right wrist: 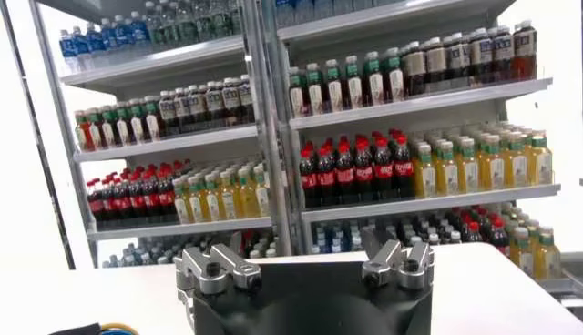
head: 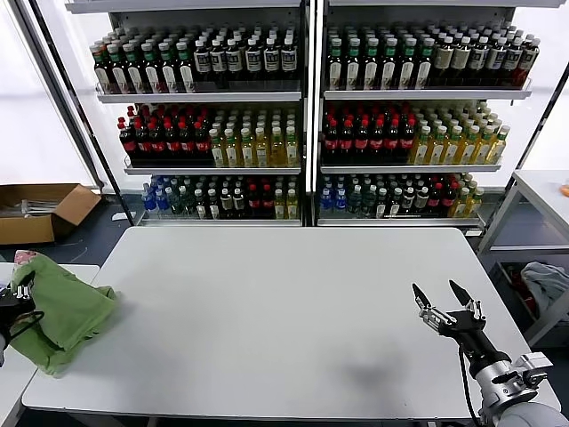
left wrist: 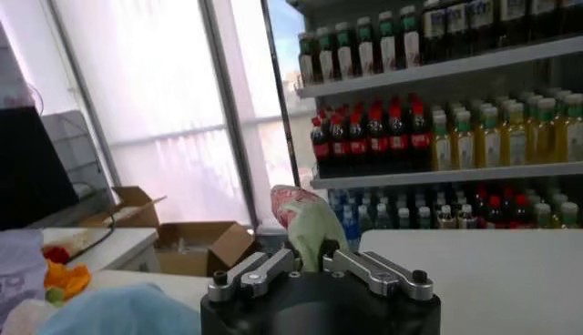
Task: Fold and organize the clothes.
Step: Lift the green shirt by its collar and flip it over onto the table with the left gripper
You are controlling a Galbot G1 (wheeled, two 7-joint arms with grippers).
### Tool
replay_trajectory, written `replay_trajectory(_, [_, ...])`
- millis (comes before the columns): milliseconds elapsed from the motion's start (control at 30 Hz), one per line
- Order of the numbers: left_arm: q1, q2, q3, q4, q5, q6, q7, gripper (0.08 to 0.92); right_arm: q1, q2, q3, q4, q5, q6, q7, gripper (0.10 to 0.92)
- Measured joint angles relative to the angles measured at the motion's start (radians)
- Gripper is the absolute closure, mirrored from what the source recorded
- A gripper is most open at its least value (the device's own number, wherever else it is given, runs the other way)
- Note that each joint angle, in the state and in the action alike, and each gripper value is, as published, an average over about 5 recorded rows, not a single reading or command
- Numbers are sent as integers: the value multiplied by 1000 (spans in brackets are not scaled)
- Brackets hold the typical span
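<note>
I should release the light green shirt with my left gripper on the grey table's bare near half, midway (head: 228,341) between both grippers.
The clothes are a light green shirt (head: 64,311) hanging from my left gripper over the table's left edge. A red-and-white checkered bit shows at its far end (head: 25,258). My left gripper (head: 16,292) sits at the far left edge of the head view and is shut on a fold of the shirt. In the left wrist view the green cloth (left wrist: 311,235) rises between the closed fingers. My right gripper (head: 447,301) hovers open over the table's near right part, holding nothing.
Shelves of bottles (head: 302,116) stand behind the table. An open cardboard box (head: 40,209) lies on the floor at the back left. A small white side table (head: 13,374) adjoins the left edge; another white table (head: 542,191) stands at the right.
</note>
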Motion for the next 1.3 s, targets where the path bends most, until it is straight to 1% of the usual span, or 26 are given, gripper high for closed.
replay_trajectory(167, [-12, -70, 124, -71, 20, 17, -64, 845, -6, 0, 5, 7, 4, -2, 2, 203])
replay_trajectory(400, [-2, -192, 377, -183, -29, 45, -195, 845, -25, -5, 30, 20, 11, -4, 3, 203])
replay_trajectory(533, [-7, -248, 506, -243, -67, 62, -258, 845, -34, -3, 37, 29, 10, -6, 4, 203])
replay_trajectory(700, [-27, -291, 609, -278, -124, 68, -316, 845, -35, 0, 30, 41, 1, -14, 5, 203])
replay_trajectory(833, [-54, -313, 664, -287, -200, 67, -338, 840, -35, 1, 18, 50, -8, -20, 8, 203])
replay_trajectory(967, [-91, -335, 711, -276, -265, 55, -342, 770, -42, 0, 1, 61, -21, -26, 10, 203])
replay_trajectory(1167, [-144, -365, 766, -239, -305, 16, -340, 599, -52, 2, -30, 77, -43, -32, 11, 203])
replay_trajectory(1300, [-160, -371, 781, -232, -319, -10, -330, 477, -49, 5, -61, 88, -62, -41, 17, 203])
